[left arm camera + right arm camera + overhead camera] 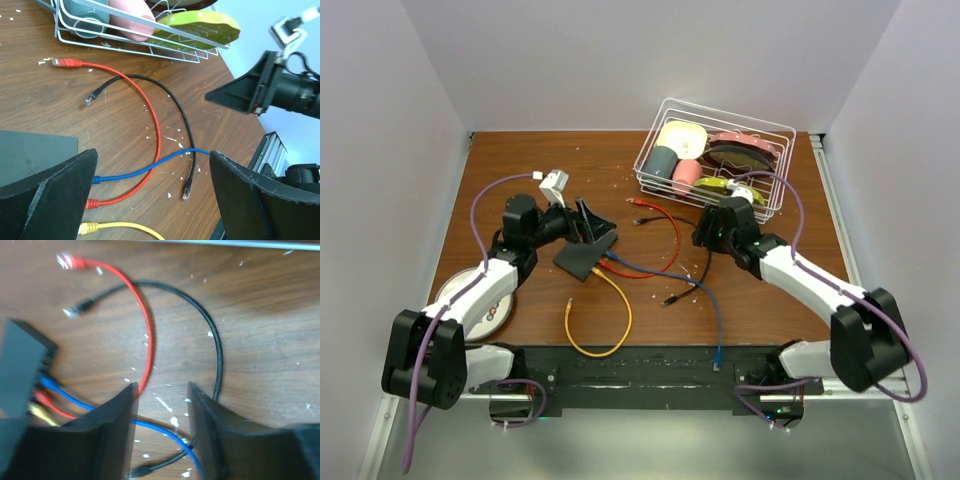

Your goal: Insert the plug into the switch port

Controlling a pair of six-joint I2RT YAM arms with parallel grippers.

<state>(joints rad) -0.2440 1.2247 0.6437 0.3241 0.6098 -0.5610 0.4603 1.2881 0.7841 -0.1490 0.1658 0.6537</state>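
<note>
I need to move my left gripper next to the black cable's plug (641, 221) (93, 96) beside the red cable's free plug and close it there.
The black switch (584, 258) lies at table centre, with blue (650, 270), red (670, 240) and yellow (610, 320) cables plugged into its near edge. A loose black cable (705, 265) lies to its right, with one plug (187, 192) near the blue cable and the other (88, 100) beside the red cable's free plug (67, 62). My left gripper (585, 228) is open and empty, hovering over the switch's far end (30, 155). My right gripper (705, 238) is open and empty above the black, red and blue cables (160, 390). The switch's corner (22, 365) shows in the right wrist view.
A white wire dish basket (665, 102) with cups and plates stands at the back right, close behind the right gripper. A round plate (485, 305) lies at the left near the left arm. White crumbs are scattered on the wood.
</note>
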